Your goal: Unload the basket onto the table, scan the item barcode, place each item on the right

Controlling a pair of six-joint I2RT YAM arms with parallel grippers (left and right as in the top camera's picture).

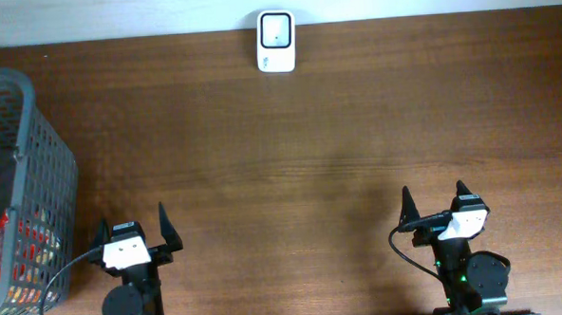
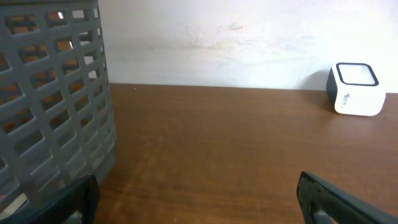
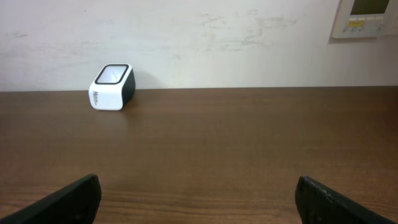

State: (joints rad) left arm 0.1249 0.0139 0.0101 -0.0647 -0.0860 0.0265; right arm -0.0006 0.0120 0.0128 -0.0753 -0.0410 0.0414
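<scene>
Next, I reach into the grey basket with my left gripper and close it on the middle of the red package beside the basket's mesh side.
A white barcode scanner (image 1: 276, 42) with a dark glass top stands at the table's far edge, middle; it also shows as a white scanner (image 2: 356, 88) and a small scanner (image 3: 112, 86) in the wrist views. Red packaged items (image 1: 2, 263) lie inside the grey basket (image 1: 42, 158) at the left. My left gripper (image 1: 134, 231) is open near the front edge, just right of the basket, with nothing between its fingers. My right gripper (image 1: 437, 201) is open at the front right, holding nothing.
The grey mesh basket wall (image 2: 50, 93) rises close on the left of my left gripper. A white wall backs the table, with a wall panel (image 3: 367, 17) at its upper right. Brown wood tabletop (image 1: 290, 157) spreads between grippers and scanner.
</scene>
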